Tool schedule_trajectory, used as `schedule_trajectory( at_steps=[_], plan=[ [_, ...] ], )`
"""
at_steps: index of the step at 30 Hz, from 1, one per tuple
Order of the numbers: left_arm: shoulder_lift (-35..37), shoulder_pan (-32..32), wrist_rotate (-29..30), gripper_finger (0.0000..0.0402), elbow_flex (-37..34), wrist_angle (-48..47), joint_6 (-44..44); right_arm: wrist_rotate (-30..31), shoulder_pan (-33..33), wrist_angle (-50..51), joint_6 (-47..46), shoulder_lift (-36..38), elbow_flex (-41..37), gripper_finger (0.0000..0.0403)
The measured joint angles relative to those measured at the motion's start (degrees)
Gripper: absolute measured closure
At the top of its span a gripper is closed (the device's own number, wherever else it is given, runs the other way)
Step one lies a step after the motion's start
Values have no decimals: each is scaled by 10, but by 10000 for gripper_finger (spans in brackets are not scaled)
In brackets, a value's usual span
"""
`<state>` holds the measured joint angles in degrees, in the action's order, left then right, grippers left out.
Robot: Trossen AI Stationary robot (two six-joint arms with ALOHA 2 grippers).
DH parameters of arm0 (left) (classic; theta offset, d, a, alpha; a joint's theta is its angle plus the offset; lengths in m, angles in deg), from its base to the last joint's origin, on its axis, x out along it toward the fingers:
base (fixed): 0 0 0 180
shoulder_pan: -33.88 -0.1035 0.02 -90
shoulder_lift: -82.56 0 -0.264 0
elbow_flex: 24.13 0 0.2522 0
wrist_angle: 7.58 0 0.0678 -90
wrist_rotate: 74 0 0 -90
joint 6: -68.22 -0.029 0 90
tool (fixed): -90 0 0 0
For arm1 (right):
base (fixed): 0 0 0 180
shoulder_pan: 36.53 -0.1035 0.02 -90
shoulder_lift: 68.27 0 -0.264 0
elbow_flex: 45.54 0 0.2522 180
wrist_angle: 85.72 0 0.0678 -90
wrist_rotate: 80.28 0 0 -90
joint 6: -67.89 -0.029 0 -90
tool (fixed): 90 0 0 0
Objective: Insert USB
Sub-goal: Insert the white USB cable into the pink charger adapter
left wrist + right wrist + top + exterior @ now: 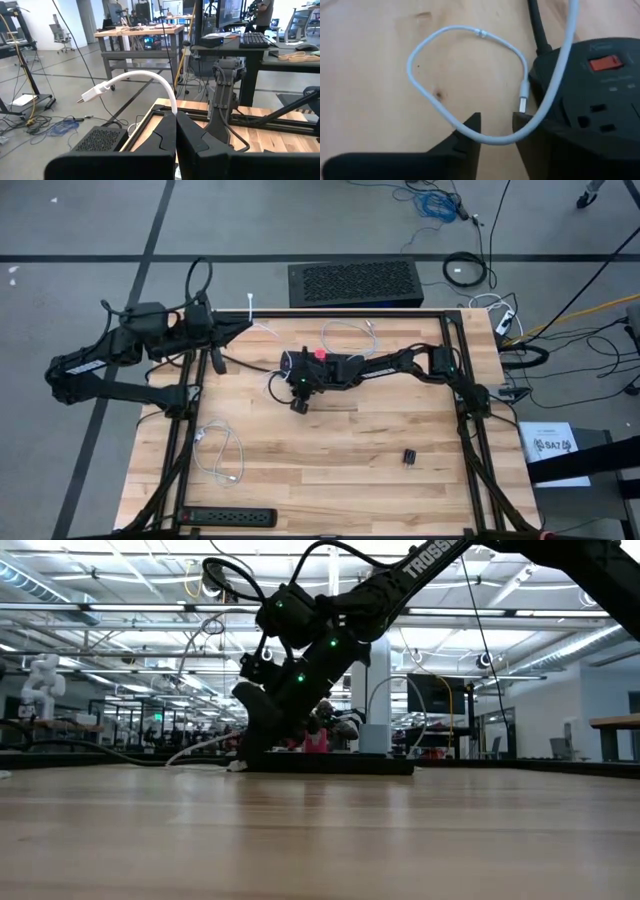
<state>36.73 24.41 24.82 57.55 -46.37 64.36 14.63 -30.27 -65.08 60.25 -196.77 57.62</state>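
The plug of the white USB cable lies close beside the power strip's edge, so my right gripper needs to pinch the plug's metal tip (pixel 522 105) and pull it out to open wood first.
A black power strip (pixel 330 367) with a red switch (pixel 606 62) lies mid-table. Beside it a white USB cable (pixel 427 95) loops on the wood, its metal plug (pixel 522 103) lying by the strip's edge. My right gripper (pixel 496 120) is low over the table (pixel 250 755), open, at the strip's near-left end (pixel 298 402). My left gripper (pixel 245 323) hovers at the far-left corner of the table, shut on the other end of the same white cable (pixel 145 77). My left gripper pinches the white cable (pixel 173 107) between its two shut fingers, a short way behind the plug. The cable arches up out of the fingertips and bends over. Its USB plug (pixel 89 95) is held clear in the air, past the table's far edge. My right gripper has the white cable (pixel 492 141) running across both fingertips (pixel 470 127), not pinched in the gap; whether it touches them I cannot tell.
A perforated black box (pixel 355 283) sits on the floor beyond the far edge. Another white cable (pixel 220 450) lies near-left, a second power strip (pixel 230 517) along the near edge, and a small black part (pixel 410 456) near-right. More white cable (pixel 350 330) lies behind the central strip.
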Motion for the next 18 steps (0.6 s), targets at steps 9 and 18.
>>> schedule_trajectory(
  at_steps=[9,18],
  plan=[
    [0,0,0,402,0,0,0,-3,16,-55,19,-27,0,281],
    [0,0,0,402,0,0,0,-3,21,-74,17,-37,0,345]
  ],
)
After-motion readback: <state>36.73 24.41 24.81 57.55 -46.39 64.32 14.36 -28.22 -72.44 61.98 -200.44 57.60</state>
